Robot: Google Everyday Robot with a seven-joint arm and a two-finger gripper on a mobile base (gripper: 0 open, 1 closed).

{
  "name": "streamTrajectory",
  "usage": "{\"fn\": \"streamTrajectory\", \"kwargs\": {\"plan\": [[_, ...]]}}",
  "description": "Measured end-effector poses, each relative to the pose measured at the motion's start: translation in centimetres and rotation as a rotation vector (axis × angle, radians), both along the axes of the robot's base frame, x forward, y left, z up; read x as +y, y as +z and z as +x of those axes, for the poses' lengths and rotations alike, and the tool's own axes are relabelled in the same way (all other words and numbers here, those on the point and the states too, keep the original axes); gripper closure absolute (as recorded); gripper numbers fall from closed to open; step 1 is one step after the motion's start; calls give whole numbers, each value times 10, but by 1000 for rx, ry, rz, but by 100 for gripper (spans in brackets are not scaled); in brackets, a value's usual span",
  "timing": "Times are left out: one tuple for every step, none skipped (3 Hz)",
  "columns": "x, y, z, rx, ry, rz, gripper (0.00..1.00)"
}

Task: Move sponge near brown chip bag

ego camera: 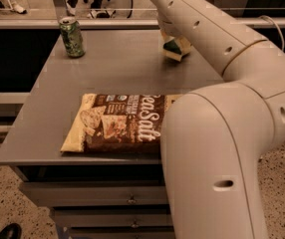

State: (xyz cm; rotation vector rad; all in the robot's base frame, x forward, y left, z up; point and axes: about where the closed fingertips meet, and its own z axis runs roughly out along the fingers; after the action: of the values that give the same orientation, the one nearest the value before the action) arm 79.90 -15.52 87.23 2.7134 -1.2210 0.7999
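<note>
My gripper needs to release the sponge on the grey table (194, 97), against the end of the brown chip bag that is farthest from the green soda can.
The sponge (174, 49), dark green over pale yellow foam, is at the far right of the grey table (117, 68), tilted and slightly raised. My gripper (175, 41) comes down on it from above, mostly hidden behind my own arm, and is shut on the sponge. The brown chip bag (120, 122), with "Sea Salt" lettering and pale yellow ends, lies flat near the table's front edge, well in front of the sponge. My arm's big white link (217, 173) covers the bag's right end.
A green soda can (71, 37) stands upright at the table's far left corner. Drawers (127, 199) sit under the tabletop. A rail and dark gap run behind the table. Speckled floor lies on both sides.
</note>
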Motion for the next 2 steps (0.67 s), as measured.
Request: {"fn": "streamTrajectory", "kwargs": {"plan": [[11, 33, -38, 27, 30, 57, 100], [10, 53, -80, 61, 28, 97, 100]]}}
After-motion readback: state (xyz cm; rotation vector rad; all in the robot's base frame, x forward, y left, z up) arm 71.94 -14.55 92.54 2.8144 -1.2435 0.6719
